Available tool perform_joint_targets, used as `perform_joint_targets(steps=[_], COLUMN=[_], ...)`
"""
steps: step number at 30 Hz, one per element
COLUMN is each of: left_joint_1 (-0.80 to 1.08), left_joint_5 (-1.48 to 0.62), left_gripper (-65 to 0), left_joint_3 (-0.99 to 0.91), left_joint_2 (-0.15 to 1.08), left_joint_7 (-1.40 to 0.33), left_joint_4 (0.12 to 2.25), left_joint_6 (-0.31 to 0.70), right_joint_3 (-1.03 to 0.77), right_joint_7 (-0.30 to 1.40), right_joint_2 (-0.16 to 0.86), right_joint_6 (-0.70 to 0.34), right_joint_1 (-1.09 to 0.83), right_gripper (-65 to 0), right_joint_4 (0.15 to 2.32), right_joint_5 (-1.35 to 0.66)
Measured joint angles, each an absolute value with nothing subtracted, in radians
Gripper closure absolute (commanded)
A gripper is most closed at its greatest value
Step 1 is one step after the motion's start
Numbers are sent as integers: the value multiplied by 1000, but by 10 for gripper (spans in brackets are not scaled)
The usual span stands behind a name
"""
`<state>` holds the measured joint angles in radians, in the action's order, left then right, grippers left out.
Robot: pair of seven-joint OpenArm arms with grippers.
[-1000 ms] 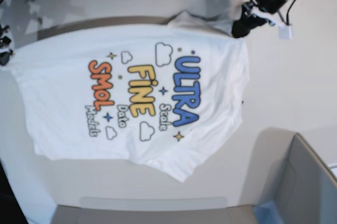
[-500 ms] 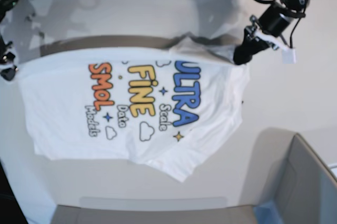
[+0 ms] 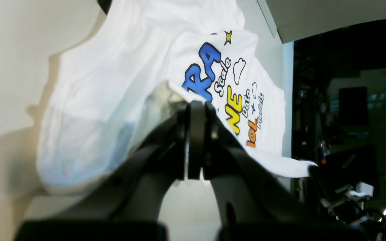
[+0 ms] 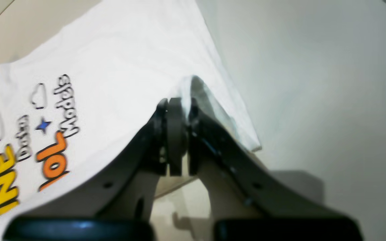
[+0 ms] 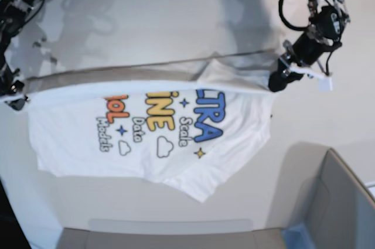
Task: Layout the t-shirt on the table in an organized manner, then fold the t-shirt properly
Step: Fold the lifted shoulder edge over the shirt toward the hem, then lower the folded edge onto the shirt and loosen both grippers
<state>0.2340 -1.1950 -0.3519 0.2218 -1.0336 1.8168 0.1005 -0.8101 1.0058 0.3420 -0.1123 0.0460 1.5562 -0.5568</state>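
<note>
The lifted edge, now held over the top of the lettering, will be let go by my left gripper on the t-shirt's side border, level with the blue lettering (image 5: 266,102).
The white t-shirt (image 5: 176,143) with the colourful lettering lies print up on the white table (image 5: 146,14). Its far edge is lifted in a taut line and held over the top of the lettering. My left gripper (image 5: 276,82) is shut on that edge at the right end. The left wrist view shows its jaws (image 3: 196,103) closed on a bunch of the shirt (image 3: 112,83). My right gripper (image 5: 14,94) is shut on the left end. The right wrist view shows it (image 4: 178,103) pinching the shirt's corner (image 4: 112,67) above the table (image 4: 313,83).
A grey box (image 5: 345,202) stands at the near right corner of the table and also shows in the left wrist view (image 3: 313,13). Bare tabletop (image 3: 5,50) lies beyond the shirt's lifted edge. The grey box's edge runs just below the shirt.
Both grippers have moved toward the near side with the shirt's far edge. The lifted edge now covers the tops of the letters, which were fully in view before.
</note>
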Motion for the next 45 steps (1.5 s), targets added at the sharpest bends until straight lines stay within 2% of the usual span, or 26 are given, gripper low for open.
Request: perform_joint_targets(steps=[13, 20, 24, 28, 36, 38, 39, 41, 43, 45], left_joint_1=[146, 74, 47, 21, 2, -9, -15, -21, -19, -17], left_joint_5=[-1198, -1196, -1196, -1205, -1197, -1197, -1198, -1197, -1196, -1197], left_gripper=[0, 0, 0, 0, 0, -39, -67, -95, -96, -97], left_joint_3=[-309, -305, -305, -305, -262, -262, -263, -270, -271, -271], left_joint_2=[230, 253, 270, 280, 278, 276, 278, 282, 283, 281], left_joint_7=[-1039, -1039, -1041, -1039, -1040, -1038, -1033, -1016, -1017, -1029], left_joint_4=[1731, 1599, 1598, 1568, 1456, 1451, 1451, 1451, 1453, 1452], left_joint_6=[101, 101, 101, 105, 101, 100, 101, 100, 100, 100], right_joint_3=[-812, -811, -797, -720, -694, -685, -674, -659, -654, -654], right_joint_7=[952, 951, 860, 818, 796, 795, 796, 795, 795, 795], right_joint_2=[352, 352, 360, 382, 376, 379, 384, 390, 400, 410], right_joint_6=[-109, -109, -112, -43, -25, -25, -25, -25, -25, -25], right_joint_1=[116, 163, 169, 165, 165, 166, 166, 166, 166, 165], right_gripper=[0, 0, 0, 0, 0, 0, -18, -94, -174, -221], right_joint_4=[1366, 1293, 1229, 1173, 1176, 1176, 1176, 1176, 1178, 1181], right_joint_5=[-502, -498, -505, -497, -500, -500, -496, -501, -499, -498])
